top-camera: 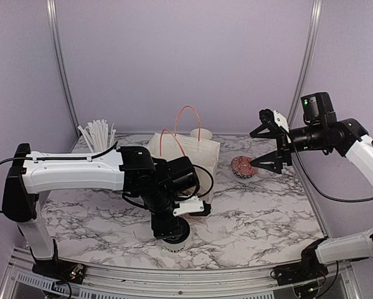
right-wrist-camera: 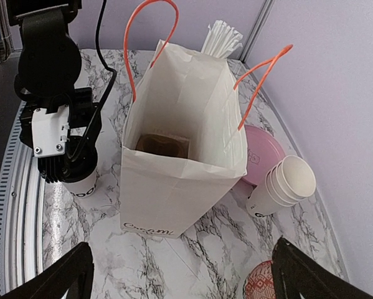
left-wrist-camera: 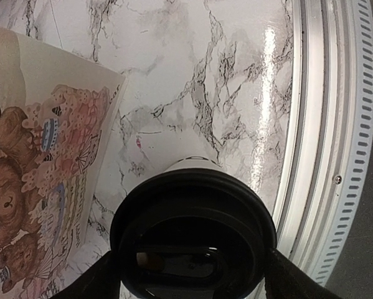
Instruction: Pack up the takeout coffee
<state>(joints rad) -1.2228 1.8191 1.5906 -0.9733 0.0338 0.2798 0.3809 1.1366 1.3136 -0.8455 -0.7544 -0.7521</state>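
My right gripper is going to close on the white paper bag's far rim point(top-camera: 200, 139) point(right-wrist-camera: 241, 129), where the end of the far orange handle nearer that gripper joins it.
One takeout coffee cup point(right-wrist-camera: 81, 184), white with a black dome lid point(left-wrist-camera: 192, 233) and dark lettering near its base, stands near the table's front edge. It shows under the left arm in the top view point(top-camera: 174, 240). My left gripper point(top-camera: 174, 225) comes down from above, with one finger point(left-wrist-camera: 89, 280) on each side of the lid rim, not yet closed against it. My right gripper point(top-camera: 270, 147) is open and empty, raised to the right of the white paper bag point(top-camera: 187, 152). The bag stands upright and open point(right-wrist-camera: 174, 180).
The bag has orange handles point(right-wrist-camera: 150, 37) and a brown insert point(right-wrist-camera: 162, 144) at its bottom; its front face carries a teddy-bear print point(left-wrist-camera: 37, 180). Stacked lidless cups point(right-wrist-camera: 281, 187), a pink plate point(right-wrist-camera: 261, 149) and a red patterned disc point(top-camera: 243, 166) lie by it. White straws point(top-camera: 99, 132) stand back left. The metal table rim point(left-wrist-camera: 323, 156) is beside the cup.
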